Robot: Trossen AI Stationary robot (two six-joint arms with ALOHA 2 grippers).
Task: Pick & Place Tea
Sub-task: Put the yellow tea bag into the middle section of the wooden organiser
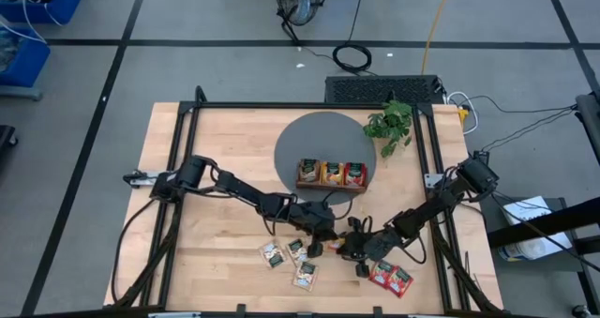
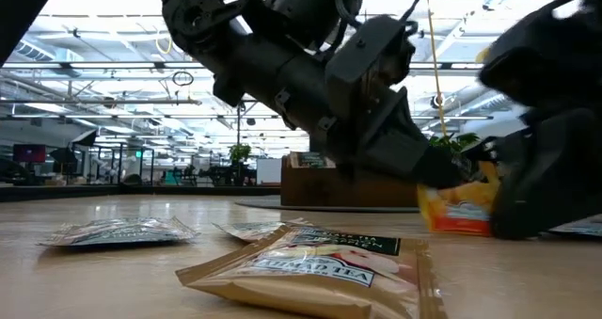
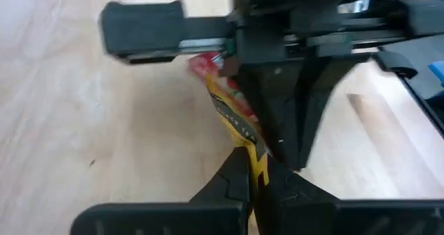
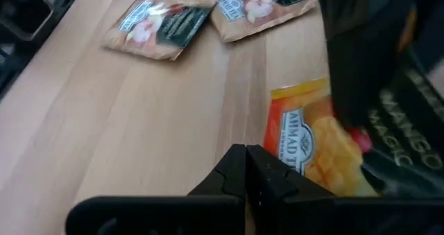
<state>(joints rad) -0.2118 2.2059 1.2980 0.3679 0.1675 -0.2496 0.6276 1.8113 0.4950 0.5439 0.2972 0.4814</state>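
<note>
My right gripper is closed next to the side of the orange sachet, so I need my left gripper to lift the sachet and my right gripper to open and take the sachet's dark end (image 4: 401, 141).
An orange tea sachet (image 2: 456, 209) stands on edge near the table's front centre, between my two grippers. My left gripper (image 3: 255, 176) reaches in from the left and is shut on it. My right gripper (image 4: 248, 167) comes in from the right, shut, with the sachet's printed face (image 4: 309, 148) just beside its fingers. Three pale sachets (image 1: 298, 260) lie flat to the left of the grippers. Two red ones (image 1: 392, 277) lie flat to the right. The brown tray (image 1: 331, 174), farther back, holds more sachets. My left gripper pinches one edge of the orange sachet (image 3: 244, 134) between its two fingers, which slant down from the table's left. The sachet is edge-on to the fingers and upright, its lower edge (image 2: 458, 231) down at the table top. Whether my right gripper touches the sachet, I cannot tell.
The tray stands on a grey round mat (image 1: 314, 140) with a green plant (image 1: 392, 123) to its right. A black frame (image 1: 187, 149) runs along the table's sides. Bare wood lies at the near left.
</note>
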